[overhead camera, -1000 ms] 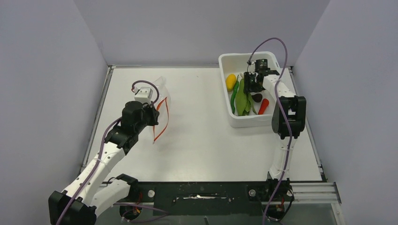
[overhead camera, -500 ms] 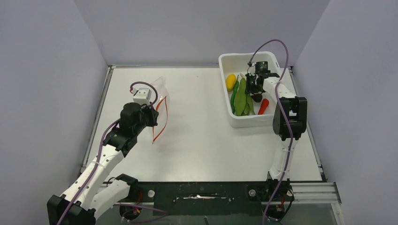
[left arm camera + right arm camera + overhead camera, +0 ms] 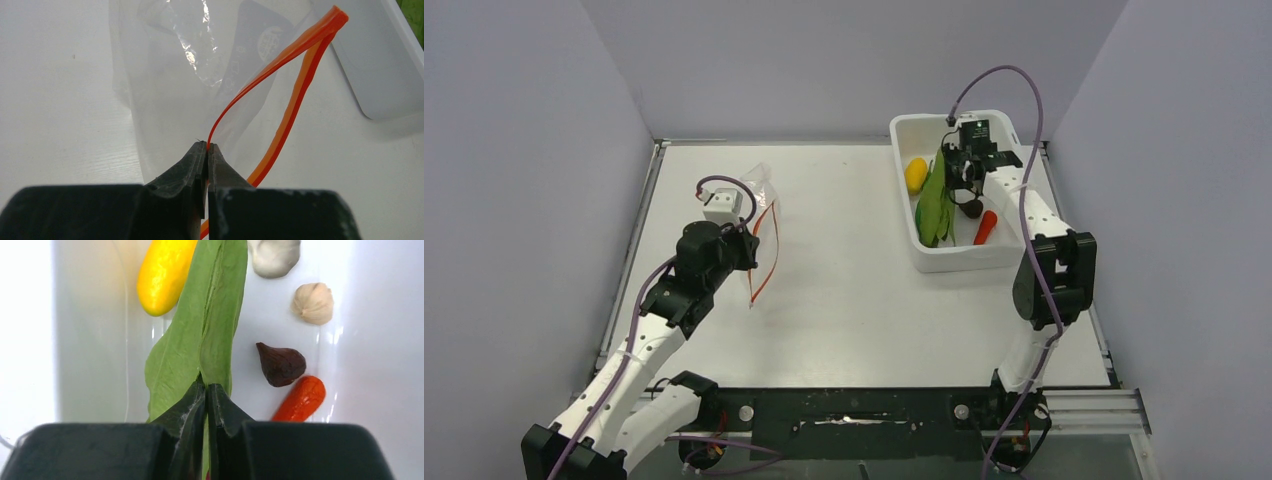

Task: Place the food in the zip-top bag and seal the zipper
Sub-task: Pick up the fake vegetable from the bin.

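My right gripper is going to set the green leaf down on the bare table (image 3: 882, 288) by the near corner of the white tub, toward the bag.
The clear zip-top bag (image 3: 762, 215) lies at the left of the table, its mouth held apart. My left gripper (image 3: 746, 232) is shut on one side of its red-orange zipper (image 3: 265, 67); the bag (image 3: 180, 75) hangs beyond the fingertips. My right gripper (image 3: 960, 172) is shut on the flat green leaf (image 3: 936, 205), which hangs from it over the white tub (image 3: 954, 260). The right wrist view shows the leaf (image 3: 200, 335), a yellow lump (image 3: 162, 272), a dark maroon piece (image 3: 281, 363), an orange-red cone (image 3: 300, 399) and beige pieces (image 3: 312, 302) in the tub. The thin green pepper is partly hidden.
The white rigid tub stands at the back right, near the right wall. A corner of the tub (image 3: 370, 65) shows past the bag in the left wrist view. Grey walls close off the table on three sides.
My right gripper has risen with the green leaf, which now hangs off the tub floor. My left gripper has held the bag nearly still.
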{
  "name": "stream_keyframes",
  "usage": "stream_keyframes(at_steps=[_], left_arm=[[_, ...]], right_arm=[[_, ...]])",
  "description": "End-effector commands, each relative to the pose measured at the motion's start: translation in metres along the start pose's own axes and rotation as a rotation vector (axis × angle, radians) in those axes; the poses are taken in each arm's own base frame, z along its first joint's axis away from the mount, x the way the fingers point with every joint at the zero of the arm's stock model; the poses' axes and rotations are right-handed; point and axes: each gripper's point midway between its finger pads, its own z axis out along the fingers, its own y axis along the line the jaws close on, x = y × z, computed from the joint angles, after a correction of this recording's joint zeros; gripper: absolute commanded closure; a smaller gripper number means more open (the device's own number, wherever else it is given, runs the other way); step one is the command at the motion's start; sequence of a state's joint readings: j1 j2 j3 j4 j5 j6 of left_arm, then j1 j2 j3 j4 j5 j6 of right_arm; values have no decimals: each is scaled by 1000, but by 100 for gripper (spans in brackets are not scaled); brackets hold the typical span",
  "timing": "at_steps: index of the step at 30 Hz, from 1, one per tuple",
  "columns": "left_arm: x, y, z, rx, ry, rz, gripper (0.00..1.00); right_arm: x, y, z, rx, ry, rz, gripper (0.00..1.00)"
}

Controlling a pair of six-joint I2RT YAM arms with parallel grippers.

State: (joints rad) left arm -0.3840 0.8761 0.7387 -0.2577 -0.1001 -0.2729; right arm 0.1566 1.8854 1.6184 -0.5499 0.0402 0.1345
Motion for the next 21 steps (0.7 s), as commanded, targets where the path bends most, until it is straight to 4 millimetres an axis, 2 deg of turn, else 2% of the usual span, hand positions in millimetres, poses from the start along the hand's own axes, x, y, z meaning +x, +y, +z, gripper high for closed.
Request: stream_keyframes(at_steps=[1,8,12,18,21], left_arm=[[-18,-1,-1,2,-65,-1,100],[-18,3,-1,-17,-67,-2,100],[-20,2,-2,-9,-81,-6,100],[-20,1,-1,2,-83,-7,100],[-19,1,0,2,-80,-11,100]], right_arm=[[-37,-7,-50,52,-139,7,100],[-58,10,-101,52,-221,-30,100],[-63,21,-128,32,-264,-44,100],[-58,44,-162,-49,-306,-72,100],[-55,43,-170,-42,-300,-81,100]])
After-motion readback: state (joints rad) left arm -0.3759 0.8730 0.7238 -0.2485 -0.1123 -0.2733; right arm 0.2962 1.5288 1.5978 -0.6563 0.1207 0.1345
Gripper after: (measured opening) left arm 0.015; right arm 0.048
